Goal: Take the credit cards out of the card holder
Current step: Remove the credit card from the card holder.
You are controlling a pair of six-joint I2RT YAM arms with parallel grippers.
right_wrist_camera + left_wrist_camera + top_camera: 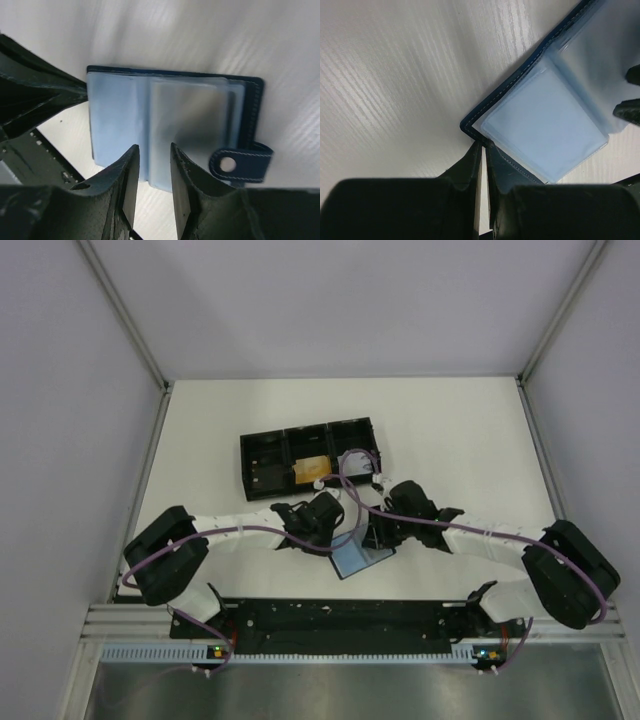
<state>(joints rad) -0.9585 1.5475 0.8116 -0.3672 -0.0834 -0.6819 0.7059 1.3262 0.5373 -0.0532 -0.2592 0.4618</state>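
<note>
The pale sleeve by my left gripper is empty, so my right gripper will flip the grey sleeve [192, 120] next to it to reach a card.
The card holder [358, 560] lies open on the white table between my two grippers, dark-blue outside and pale blue-grey plastic sleeves inside [545, 120] [190, 110]. Its snap tab [240, 162] sticks out at one side. My left gripper [340, 535] [484, 145] is shut on the holder's dark-blue corner edge. My right gripper [380, 537] [153, 146] hovers over the sleeves' free edge, its jaws a narrow gap apart with nothing clamped. I make out no card inside the sleeves. One orange-tan credit card [312, 470] lies in the black tray.
The black three-compartment tray [243, 465] stands just behind the grippers, with the card in its middle section. Both arms' cables loop over the work spot. A metal rail [330, 620] runs along the near table edge; grey walls enclose the sides and back.
</note>
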